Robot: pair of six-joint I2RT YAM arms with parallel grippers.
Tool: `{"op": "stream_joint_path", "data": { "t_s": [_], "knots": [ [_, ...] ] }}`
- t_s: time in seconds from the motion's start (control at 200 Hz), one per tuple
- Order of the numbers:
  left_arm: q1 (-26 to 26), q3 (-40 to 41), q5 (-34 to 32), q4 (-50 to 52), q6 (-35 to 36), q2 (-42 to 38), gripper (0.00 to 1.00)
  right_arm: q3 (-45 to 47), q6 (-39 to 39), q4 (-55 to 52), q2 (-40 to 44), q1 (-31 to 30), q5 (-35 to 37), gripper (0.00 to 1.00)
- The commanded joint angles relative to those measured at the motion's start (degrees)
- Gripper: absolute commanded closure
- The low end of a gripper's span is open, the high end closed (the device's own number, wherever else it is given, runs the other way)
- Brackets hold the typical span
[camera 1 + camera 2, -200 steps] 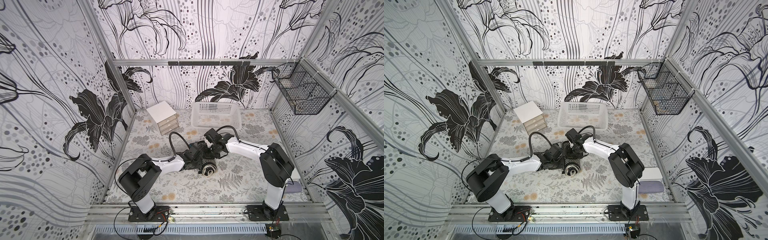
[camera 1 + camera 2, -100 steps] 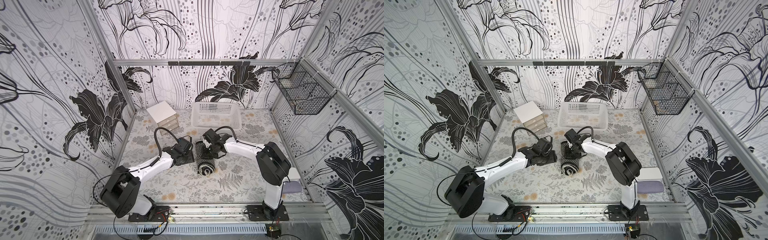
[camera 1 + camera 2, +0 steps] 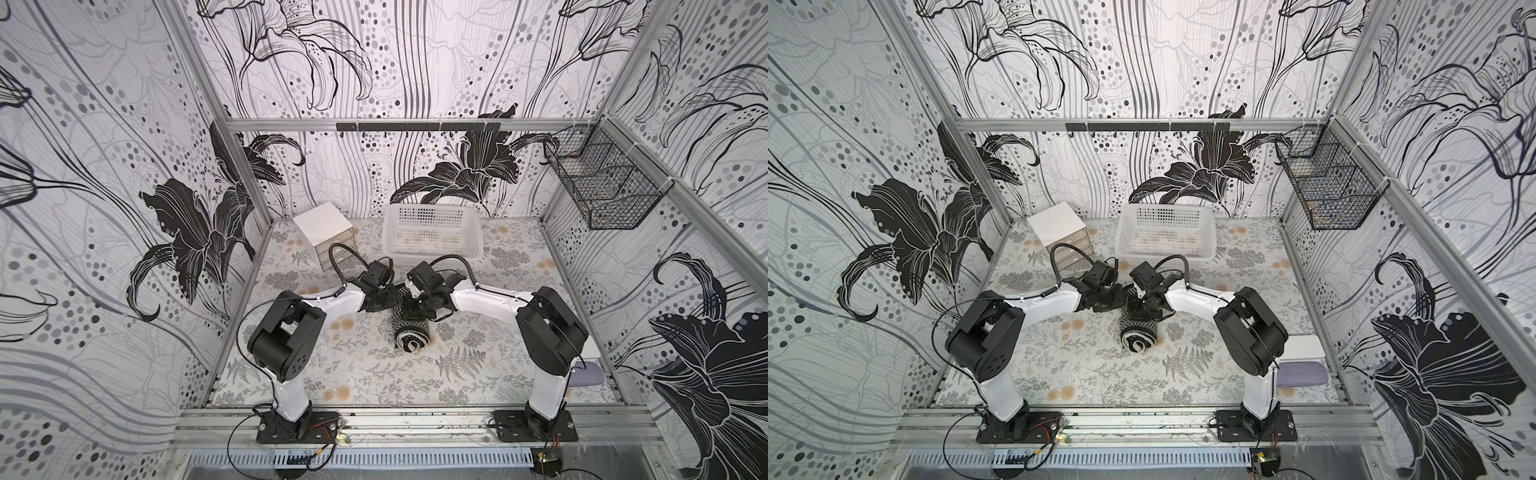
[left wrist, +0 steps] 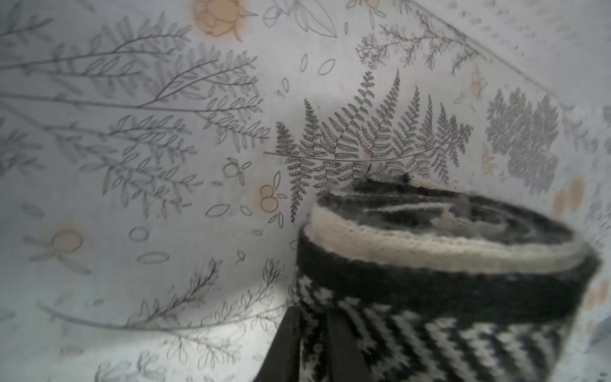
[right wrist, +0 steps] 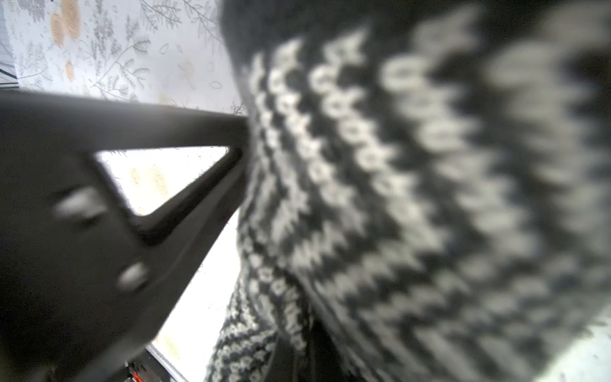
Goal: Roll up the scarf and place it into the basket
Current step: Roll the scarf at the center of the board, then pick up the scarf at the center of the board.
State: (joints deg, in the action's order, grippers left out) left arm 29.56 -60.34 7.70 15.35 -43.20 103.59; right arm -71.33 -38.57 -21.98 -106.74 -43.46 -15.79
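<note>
The scarf is pinched by both my grippers at the roll's far end, so next my right gripper opens and grips the roll's middle [image 3: 409,323] before it carries the roll to the basket.
The scarf [image 3: 411,330] lies on the table as a tight black-and-white roll, its spiral end facing the front; it shows in both top views [image 3: 1138,332]. My left gripper [image 3: 386,298] and right gripper [image 3: 417,303] meet at the roll's far end from either side. In the left wrist view the scarf [image 4: 446,284] has a strip of knit pinched between my dark fingers [image 4: 284,347], so the left gripper [image 4: 312,350] is shut on it. Zigzag knit of the scarf [image 5: 396,165] fills the right wrist view, and the right gripper [image 5: 297,363] is shut on it. The white basket [image 3: 432,254] stands just behind, with no scarf in it.
A small white drawer box [image 3: 324,232] stands at the back left beside the basket. A black wire basket [image 3: 602,183] hangs on the right wall. A purple pad [image 3: 1302,374] and a white block [image 3: 1304,347] lie at the table's right front edge.
The left arm let go and swung out to the left, then came back to the roll's far end and shut on it. The right gripper stayed shut on the scarf.
</note>
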Motion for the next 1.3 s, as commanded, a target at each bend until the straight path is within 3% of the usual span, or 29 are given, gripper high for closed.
{"op": "stream_joint_path", "data": {
  "t_s": [0.0, 0.115, 0.17, 0.225, 0.295, 0.365, 0.471, 0.791, 0.876, 0.946, 1.041, 1.061, 1.091, 1.201, 1.241, 1.291],
  "knots": [
    [-0.4, -1.1, 1.0, -2.6, -0.5, 2.3, 1.0, 2.2, -0.3, -4.4, 1.6, -0.7, 0.2, 1.0],
    [-0.3, -1.2, -0.4, -1.3, -0.5, 3.2, 1.0, 3.8, -0.5, -5.8, 5.6, -0.7, 4.3, 0.99],
    [-0.4, -0.7, -1.1, -0.9, -0.6, 2.8, 1.0, 4.5, -0.6, -7.9, 8.6, -0.7, 7.9, 0.76],
    [-0.4, -0.3, -1.8, -0.2, -0.5, 2.5, 1.0, 5.0, -0.7, -10.7, 11.5, -0.7, 11.8, 0.61],
    [-0.4, 0.0, -2.8, 0.6, -0.3, 2.3, 1.0, 5.3, -1.0, -13.8, 14.5, -0.7, 14.9, 0.33],
    [-0.3, 0.8, -2.9, 0.7, -0.3, 2.2, 1.0, 5.4, -1.1, -16.1, 15.7, -0.7, 17.1, 0.14],
    [-0.3, 1.9, -2.3, -0.1, -0.5, 2.2, 1.0, 5.9, -0.6, -16.6, 14.8, -0.6, 17.0, 0.1],
    [1.0, 3.1, -2.8, -0.1, -1.1, 0.4, 1.0, 4.2, -0.3, -4.6, 4.0, -0.4, 3.8, 0.09],
    [1.4, 3.5, -2.6, -0.7, -1.5, 0.4, 1.0, 3.6, -0.7, -1.9, 1.4, -0.5, 1.3, 0.14],
    [1.6, 3.8, -2.4, -1.2, -1.8, 0.2, 1.0, 2.7, -0.5, -1.2, -0.6, -0.6, 0.0, 0.28],
    [2.0, 4.2, -2.5, -1.5, -2.1, -0.9, 1.0, 2.1, 0.3, -1.3, -1.9, -0.6, -0.8, 0.63],
    [1.9, 4.3, -2.5, -1.4, -2.1, -1.3, 1.0, 1.9, 0.6, -1.4, -1.9, -0.6, -0.9, 0.74],
    [2.0, 4.3, -2.5, -1.2, -2.1, -2.1, 1.0, 1.7, 1.0, -1.6, -1.8, -0.6, -1.1, 0.99],
    [1.5, 3.7, -4.3, 3.2, -1.3, -7.5, 0.98, 0.8, 3.6, -3.9, 1.3, -0.5, -0.4, 1.0],
    [1.0, 3.4, -5.2, 5.5, -0.7, -10.7, 0.88, -0.4, 4.7, -5.6, 3.3, -0.3, -0.5, 1.0],
    [0.0, 3.2, -6.0, 8.6, 0.0, -14.9, 0.66, -3.1, 6.6, -8.8, 5.4, 0.0, -0.6, 1.0]
  ]
}}
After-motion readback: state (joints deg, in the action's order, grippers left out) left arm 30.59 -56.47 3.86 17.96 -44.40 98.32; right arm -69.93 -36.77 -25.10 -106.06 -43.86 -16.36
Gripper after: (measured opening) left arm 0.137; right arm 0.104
